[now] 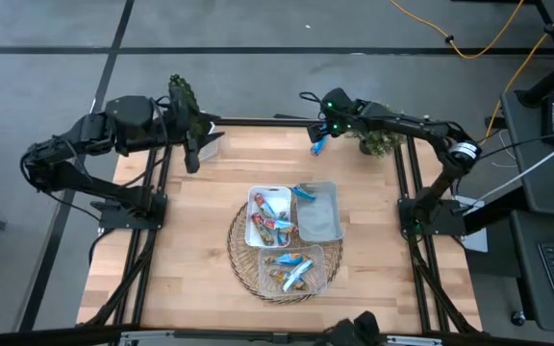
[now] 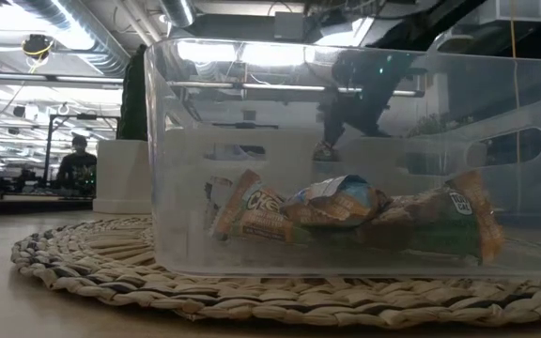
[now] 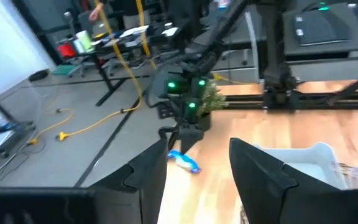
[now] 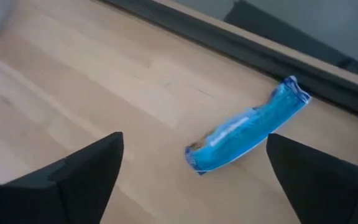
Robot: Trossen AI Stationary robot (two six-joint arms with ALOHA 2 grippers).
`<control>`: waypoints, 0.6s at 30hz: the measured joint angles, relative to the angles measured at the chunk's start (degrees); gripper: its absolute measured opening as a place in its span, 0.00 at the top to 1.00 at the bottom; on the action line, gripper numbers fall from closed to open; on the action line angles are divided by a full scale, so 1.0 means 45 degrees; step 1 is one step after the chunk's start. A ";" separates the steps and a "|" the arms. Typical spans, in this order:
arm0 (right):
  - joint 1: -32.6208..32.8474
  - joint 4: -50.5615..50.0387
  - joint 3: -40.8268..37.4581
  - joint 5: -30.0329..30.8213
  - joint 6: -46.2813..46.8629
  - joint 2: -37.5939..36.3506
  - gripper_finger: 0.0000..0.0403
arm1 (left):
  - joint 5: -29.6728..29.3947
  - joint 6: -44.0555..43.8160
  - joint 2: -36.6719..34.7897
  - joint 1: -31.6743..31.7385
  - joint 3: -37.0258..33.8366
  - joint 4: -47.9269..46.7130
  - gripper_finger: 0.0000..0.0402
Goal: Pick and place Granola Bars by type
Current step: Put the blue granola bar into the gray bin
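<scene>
The robot's right gripper should close on the near half (image 1: 316,149) (image 4: 222,144) of the bright blue granola bar, the half nearer the grey tray.
One bright blue granola bar (image 4: 247,134) lies flat on the wooden table near its far edge, also seen from above as a blue granola bar (image 1: 317,146). My right gripper (image 4: 194,146) hangs open just over it, one finger on either side, touching nothing. More granola bars lie in the white tray (image 1: 254,204) and in the clear bin (image 2: 186,188) on the woven mat (image 1: 239,252). A blue bar (image 1: 306,192) rests on the rim of the grey tray (image 1: 327,223). My left gripper (image 1: 192,159) waits open and empty, raised at the far left.
A small plant (image 1: 381,142) stands close behind my right gripper at the far right corner, and another plant (image 1: 183,96) at the far left. Black frame rails run along the table's left, right and far edges. Bare wood lies left of the mat.
</scene>
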 joint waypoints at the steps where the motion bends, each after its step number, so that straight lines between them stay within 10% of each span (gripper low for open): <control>1: -0.0092 0.0010 0.0000 0.0006 0.0065 0.0192 0.01 | 0.0001 -0.0083 0.0017 0.0133 0.0000 0.0010 0.59; 18: -0.0361 0.0991 -0.0005 0.1263 0.2084 0.2609 0.06 | 0.0223 -0.0795 0.0044 0.0831 0.0004 -0.0015 0.59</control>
